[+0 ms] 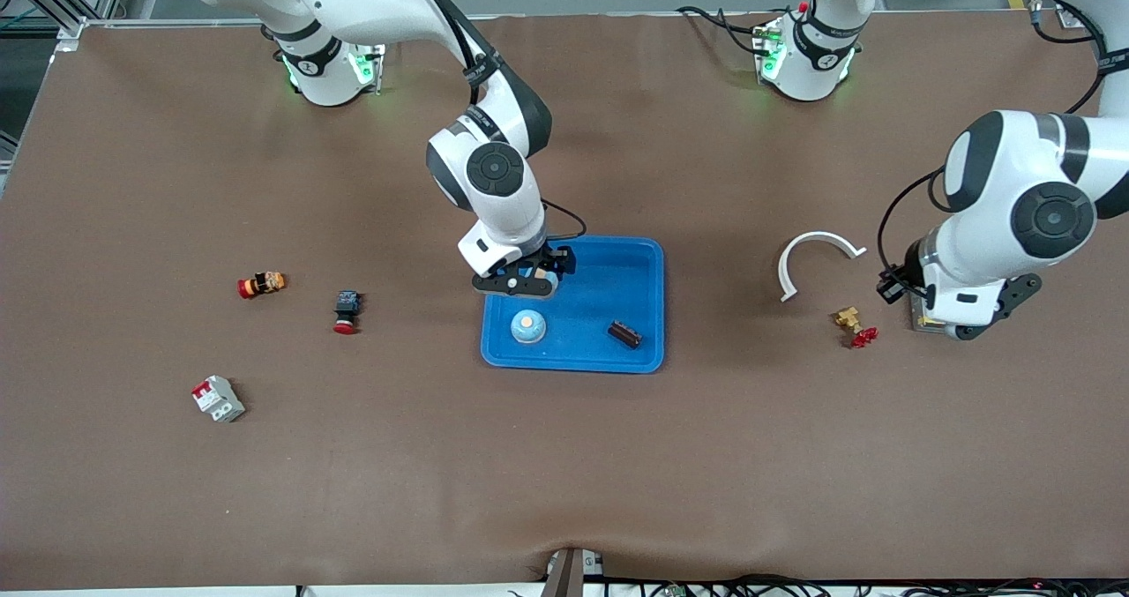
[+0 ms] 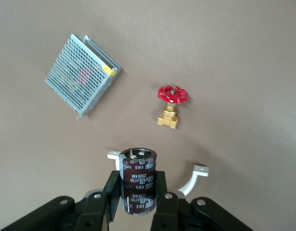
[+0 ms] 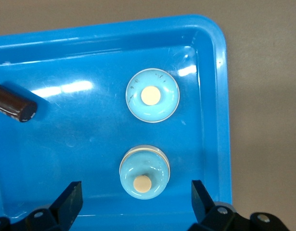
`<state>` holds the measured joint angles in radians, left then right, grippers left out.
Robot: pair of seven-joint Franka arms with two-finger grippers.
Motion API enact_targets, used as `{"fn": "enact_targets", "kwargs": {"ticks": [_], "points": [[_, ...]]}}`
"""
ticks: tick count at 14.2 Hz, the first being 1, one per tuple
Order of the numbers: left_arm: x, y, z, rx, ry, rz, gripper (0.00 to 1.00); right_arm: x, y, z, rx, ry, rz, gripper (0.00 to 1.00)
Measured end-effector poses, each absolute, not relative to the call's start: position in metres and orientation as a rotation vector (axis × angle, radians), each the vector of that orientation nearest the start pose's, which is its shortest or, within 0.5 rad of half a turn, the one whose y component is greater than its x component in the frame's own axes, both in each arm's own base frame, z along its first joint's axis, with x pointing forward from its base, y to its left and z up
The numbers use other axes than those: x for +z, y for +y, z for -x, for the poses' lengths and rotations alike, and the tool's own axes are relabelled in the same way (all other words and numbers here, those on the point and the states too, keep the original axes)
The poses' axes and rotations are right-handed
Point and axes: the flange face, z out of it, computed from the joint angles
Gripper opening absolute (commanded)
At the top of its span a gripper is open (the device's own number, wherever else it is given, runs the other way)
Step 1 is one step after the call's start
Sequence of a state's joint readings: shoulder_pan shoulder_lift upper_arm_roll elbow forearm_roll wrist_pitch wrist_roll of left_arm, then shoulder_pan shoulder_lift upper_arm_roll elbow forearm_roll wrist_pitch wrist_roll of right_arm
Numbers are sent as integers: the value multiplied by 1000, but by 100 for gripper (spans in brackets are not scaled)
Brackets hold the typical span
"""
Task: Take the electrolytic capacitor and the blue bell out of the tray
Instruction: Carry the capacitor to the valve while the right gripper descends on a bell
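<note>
My right gripper will close on the sides of the second bell (image 1: 545, 276) (image 3: 145, 174) once it has gone down to it, as the bell is still below its open fingers in the blue tray.
A blue tray (image 1: 658, 302) lies mid-table. In it are a light blue bell (image 1: 528, 326), a dark capacitor (image 1: 624, 333) and a second bell (image 1: 547, 274) under my right gripper (image 1: 527, 278). In the right wrist view that gripper (image 3: 136, 199) is open, its fingers still above this bell (image 3: 144, 172) without touching it. The other bell (image 3: 152, 96) and the tray's capacitor (image 3: 15, 106) lie close by. My left gripper (image 1: 948, 319) is over the table at the left arm's end, shut on another dark brown capacitor (image 2: 138, 180) that it holds on its side.
Beneath the left gripper lie a metal mesh box (image 2: 83, 74), a brass valve with a red handle (image 1: 854, 325) and a white curved piece (image 1: 818, 257). Toward the right arm's end lie two red-capped buttons (image 1: 261, 285) (image 1: 346, 311) and a white and red breaker (image 1: 218, 399).
</note>
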<state>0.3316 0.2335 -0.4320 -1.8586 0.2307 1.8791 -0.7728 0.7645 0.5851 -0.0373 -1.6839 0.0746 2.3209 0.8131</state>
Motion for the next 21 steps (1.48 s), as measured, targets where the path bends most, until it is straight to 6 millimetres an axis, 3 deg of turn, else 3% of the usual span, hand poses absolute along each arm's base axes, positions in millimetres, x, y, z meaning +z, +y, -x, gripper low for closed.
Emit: {"fn": "enact_targets", "kwargs": {"ticks": [4,10,13,18,21], "points": [[413,6,-579,189,-827,2892,0,256,462,-501,-4,181,3085,100],[381,13,-561,239,-831,2881,0,229,465,-496,16,170,3102,100],[350,15,-550,162,-836,2911,0,221,467,-493,17,163,3105,100],[277,13,-526,3,-895,2986,0,208,469,-491,16,156,3107,100],[243,8,-515,11,-1002,2987,0,203,470,-491,10,155,3104,100]]}}
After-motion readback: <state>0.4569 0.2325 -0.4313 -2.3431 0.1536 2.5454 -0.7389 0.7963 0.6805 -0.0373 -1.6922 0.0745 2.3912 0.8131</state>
